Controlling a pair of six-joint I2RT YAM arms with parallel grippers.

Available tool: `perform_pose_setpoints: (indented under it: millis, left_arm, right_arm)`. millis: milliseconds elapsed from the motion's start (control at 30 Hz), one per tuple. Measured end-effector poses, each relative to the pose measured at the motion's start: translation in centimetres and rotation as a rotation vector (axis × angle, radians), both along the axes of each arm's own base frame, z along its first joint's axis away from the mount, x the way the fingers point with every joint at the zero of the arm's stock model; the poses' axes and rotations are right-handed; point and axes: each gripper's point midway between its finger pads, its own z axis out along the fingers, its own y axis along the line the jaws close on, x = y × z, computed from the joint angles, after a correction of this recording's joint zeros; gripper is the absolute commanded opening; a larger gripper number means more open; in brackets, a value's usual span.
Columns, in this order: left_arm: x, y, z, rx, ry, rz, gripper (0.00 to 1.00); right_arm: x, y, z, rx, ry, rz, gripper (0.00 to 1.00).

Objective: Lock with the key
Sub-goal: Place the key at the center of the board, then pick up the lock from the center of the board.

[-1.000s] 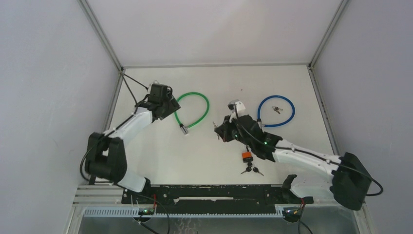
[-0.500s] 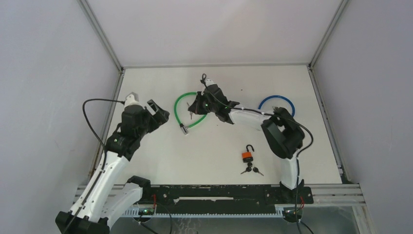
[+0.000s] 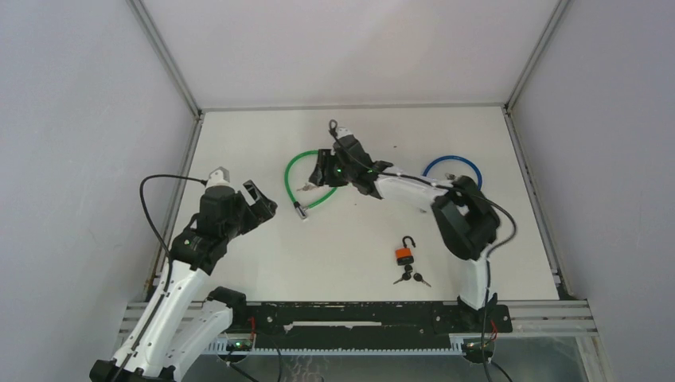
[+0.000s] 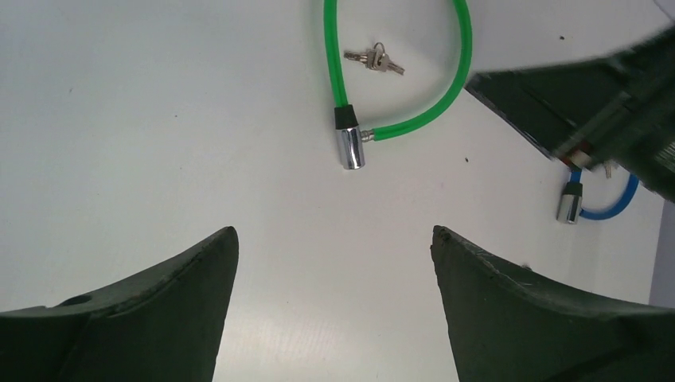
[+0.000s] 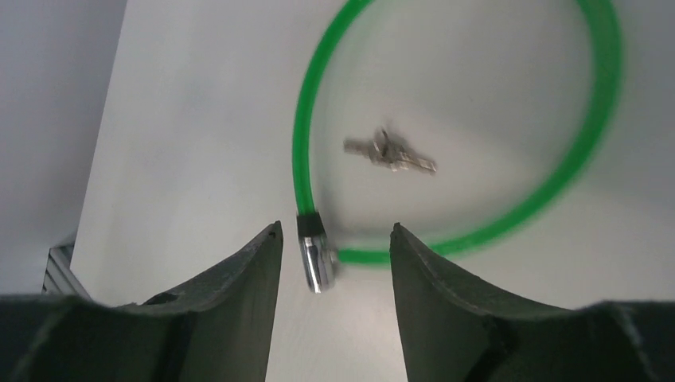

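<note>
The robot's left gripper will close on the raised black shackle [image 3: 407,237] of the orange padlock, the one next to the black-headed keys.
A green cable lock [image 3: 290,180] lies looped on the white table, its chrome cylinder [image 4: 350,148] at the near end. A small bunch of keys [image 5: 390,153] lies loose inside the loop, also visible in the left wrist view [image 4: 374,59]. My right gripper [image 5: 334,232] hovers over the loop's near side, open, with nothing between its fingers; the cylinder [image 5: 318,261] shows just beyond the tips. In the top view this gripper [image 3: 321,172] covers the loop's far right. My left gripper [image 4: 334,235] stands wide open and empty, to the near left of the cable [image 3: 266,200].
An orange padlock [image 3: 404,255] with its shackle up lies near the front, black-headed keys [image 3: 411,278] beside it. A blue cable lock [image 3: 446,159] lies at the right, partly behind my right arm. Grey walls close in the table on three sides.
My right gripper moved from mid-table to over the green loop and opened; the keys now lie loose inside the loop. My left arm pulled back from the green cable and opened wider.
</note>
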Motion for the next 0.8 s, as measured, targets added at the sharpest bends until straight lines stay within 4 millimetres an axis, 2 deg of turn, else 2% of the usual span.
perform_pose_setpoints:
  millis: [67,200,267,300,367,467,533,600,633,667,700,800]
  left_arm:
    - [-0.1,-0.3,0.0,0.007,-0.001,-0.018,0.92]
    - [-0.2,-1.9,-0.2,0.024,-0.004,-0.083,0.94]
    - [-0.2,-3.3,-0.5,0.039,0.002,-0.133,0.94]
    - [-0.3,-4.0,-0.8,0.047,0.007,-0.160,0.94]
    - [-0.4,-5.6,-1.6,0.065,0.026,-0.212,0.95]
    - [-0.7,-7.8,-2.7,0.086,0.054,-0.286,0.95]
    - [-0.9,-9.0,-3.3,0.100,0.068,-0.326,0.96]
    - [-1.2,-10.2,-4.1,0.117,0.084,-0.362,0.96]
    - [-1.2,-10.5,-4.4,0.124,0.090,-0.373,0.96]
    - [-1.3,-10.9,-4.8,0.131,0.098,-0.384,0.96]
    - [-1.3,-11.2,-5.0,0.136,0.104,-0.391,0.96]
    - [-1.4,-12.0,-5.3,0.137,0.110,-0.408,0.96]
  right_arm:
    - [-1.5,-2.5,1.3,-0.017,-0.016,-0.022,0.59]
    - [-5.0,-9.7,5.3,-0.045,-0.101,-0.124,0.59]
    - [-7.0,-13.5,6.2,-0.056,-0.141,-0.192,0.59]
    - [-8.1,-15.3,6.1,-0.067,-0.147,-0.224,0.60]
    - [-10.7,-18.5,4.5,-0.100,-0.128,-0.276,0.60]
    - [-15.3,-22.9,-0.2,-0.189,-0.024,-0.329,0.60]
    - [-17.7,-25.1,-2.5,-0.245,0.038,-0.358,0.60]
    - [-19.4,-26.6,-3.7,-0.284,0.074,-0.385,0.62]
    - [-19.7,-27.0,-4.0,-0.294,0.083,-0.392,0.70]
    - [-20.0,-27.3,-4.2,-0.307,0.091,-0.401,0.81]
    - [-20.2,-27.3,-4.4,-0.314,0.098,-0.407,0.87]
    - [-20.9,-26.9,-5.5,-0.363,0.117,-0.382,0.90]
